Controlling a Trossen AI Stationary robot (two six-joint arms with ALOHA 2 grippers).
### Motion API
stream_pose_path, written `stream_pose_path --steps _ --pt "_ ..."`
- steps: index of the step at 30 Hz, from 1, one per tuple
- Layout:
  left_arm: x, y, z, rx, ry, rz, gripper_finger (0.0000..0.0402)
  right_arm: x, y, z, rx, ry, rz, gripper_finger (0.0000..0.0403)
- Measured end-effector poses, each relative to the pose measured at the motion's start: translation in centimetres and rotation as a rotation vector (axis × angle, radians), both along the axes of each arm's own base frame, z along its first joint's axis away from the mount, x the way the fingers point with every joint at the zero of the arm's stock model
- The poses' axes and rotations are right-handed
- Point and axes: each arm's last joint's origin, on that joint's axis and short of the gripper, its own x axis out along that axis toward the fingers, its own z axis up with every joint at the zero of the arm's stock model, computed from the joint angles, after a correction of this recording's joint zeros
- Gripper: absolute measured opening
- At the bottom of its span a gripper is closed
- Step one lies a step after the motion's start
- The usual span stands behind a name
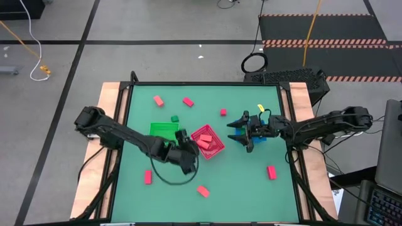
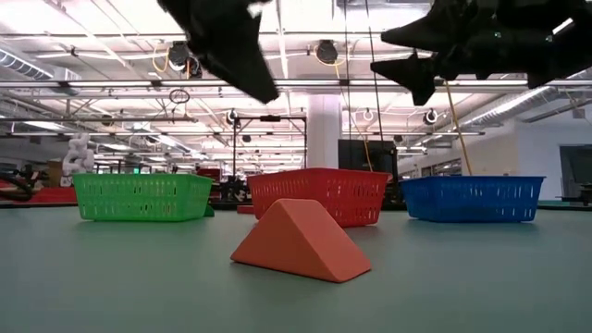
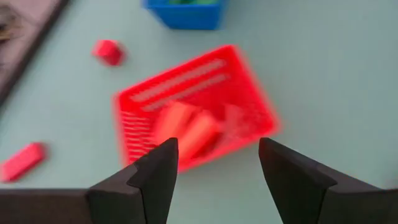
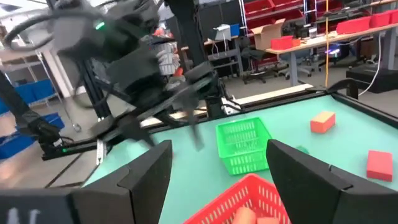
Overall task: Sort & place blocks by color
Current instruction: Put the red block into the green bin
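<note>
Next, I move my right gripper to the loose red block on the near side of the blue basket and close it on the block's sides (image 1: 271, 172).
The red mesh basket (image 1: 208, 142) sits mid-table with salmon-pink and red blocks (image 3: 189, 127) inside. My left gripper (image 3: 217, 155) hovers open and empty just above its near-left side (image 1: 190, 149). My right gripper (image 1: 233, 132) is open and empty too, raised over the blue basket (image 1: 259, 134), with its fingers pointing at the red basket (image 4: 249, 198). Loose red blocks lie flat on the mat at the far side (image 1: 158, 100) (image 1: 188, 102) (image 1: 223, 112) and at the near side (image 1: 148, 177) (image 1: 271, 171). A dark green block (image 1: 174, 118) rests beside the green basket (image 1: 163, 130).
A salmon wedge-shaped block (image 2: 301, 242) lies near the table's near edge (image 1: 203, 191). The three baskets stand in a row across the middle: green (image 2: 143, 196), red (image 2: 319, 194), blue (image 2: 472, 197). A cable loop of the left arm (image 1: 169, 176) hangs over the mat.
</note>
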Motion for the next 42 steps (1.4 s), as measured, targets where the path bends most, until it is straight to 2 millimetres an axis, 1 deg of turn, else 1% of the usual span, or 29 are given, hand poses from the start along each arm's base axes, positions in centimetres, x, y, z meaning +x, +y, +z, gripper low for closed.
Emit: stream_pose_path --steps 2,4,5,6,8,10,13,14,17,18,20,23,25,27,29,30,32,33,35,38,40,42 --pt "-0.8 1.7 0.0 0.021 0.007 0.048 0.0225 0.2 -0.1 -0.1 -0.010 0.012 -0.021 0.0254" --pt "-1.4 3.4 0.0 0.019 -0.025 0.094 0.0225 0.4 -0.1 -0.1 -0.021 0.025 -0.025 0.0254" --pt "-2.1 4.3 -0.1 0.019 -0.028 0.116 0.0225 0.5 -0.1 -0.1 -0.026 0.028 -0.025 0.0254" --pt "-2.7 5.1 -0.4 0.019 -0.028 0.140 0.0225 0.7 -0.1 -0.1 -0.028 0.026 -0.024 0.0254" --pt "-3.6 6.7 -1.0 0.005 -0.083 0.185 0.0225 0.7 0.0 -0.3 -0.033 0.039 -0.018 0.0254" --pt "-5.1 8.0 -2.0 -0.007 -0.110 0.224 0.0225 0.8 0.2 -0.5 -0.047 0.050 -0.016 0.0254" --pt "-6.4 9.3 -3.0 -0.052 -0.213 0.255 0.0225 0.8 0.3 -0.9 -0.070 0.089 -0.033 0.0254" --pt "-7.0 9.6 -3.5 -0.059 -0.224 0.256 0.0225 0.8 0.2 -0.9 -0.078 0.094 -0.046 0.0254" --pt "-7.4 10.4 -4.1 -0.078 -0.315 0.251 0.0225 0.8 0.1 -1.2 -0.085 0.126 -0.077 0.0254" --pt "-7.7 10.7 -4.3 -0.076 -0.320 0.259 0.0225 0.8 0.1 -1.1 -0.085 0.121 -0.080 0.0254" --pt "-7.5 11.0 -4.1 -0.074 -0.369 0.251 0.0225 1.2 0.1 -0.3 -0.083 0.104 -0.080 0.0254" --pt "-7.4 11.5 -3.9 -0.031 -0.353 0.218 0.0225 2.3 0.6 1.1 -0.100 0.171 -0.064 0.0254" --pt "-7.1 12.0 -3.3 0.013 -0.350 0.197 0.0225 3.1 0.8 2.2 -0.134 0.306 -0.062 0.0254" --pt "-6.9 12.5 -2.2 0.056 -0.362 0.182 0.0225 3.8 0.9 4.0 -0.147 0.446 -0.053 0.0254" --pt "-6.6 13.2 -1.0 0.092 -0.378 0.175 0.0225 4.2 0.9 5.8 -0.117 0.597 -0.054 0.0254" --pt "-6.6 13.5 -0.4 0.105 -0.380 0.175 0.0225 4.2 0.9 6.7 -0.084 0.668 -0.062 0.0254" --pt "-6.5 14.2 0.9 0.135 -0.400 0.177 0.0225 4.1 1.0 8.1 0.041 0.809 -0.071 0.0254" --pt "-6.3 14.5 1.7 0.146 -0.425 0.173 0.0225 4.0 1.2 8.8 0.126 0.876 -0.074 0.0254" --pt "-6.4 15.1 2.7 0.154 -0.431 0.168 0.0225 3.4 1.7 9.5 0.317 1.027 -0.087 0.0254" --pt "-6.3 15.8 4.2 0.164 -0.457 0.141 0.0225 2.3 2.7 9.4 0.598 1.250 -0.115 0.0254" --pt "-6.3 16.1 4.7 0.183 -0.433 0.129 0.0225 1.3 3.3 8.8 0.759 1.400 -0.188 0.0254" --pt "-6.2 16.5 5.2 0.213 -0.423 0.119 0.0225 0.2 4.0 7.8 0.862 1.531 -0.287 0.0254"
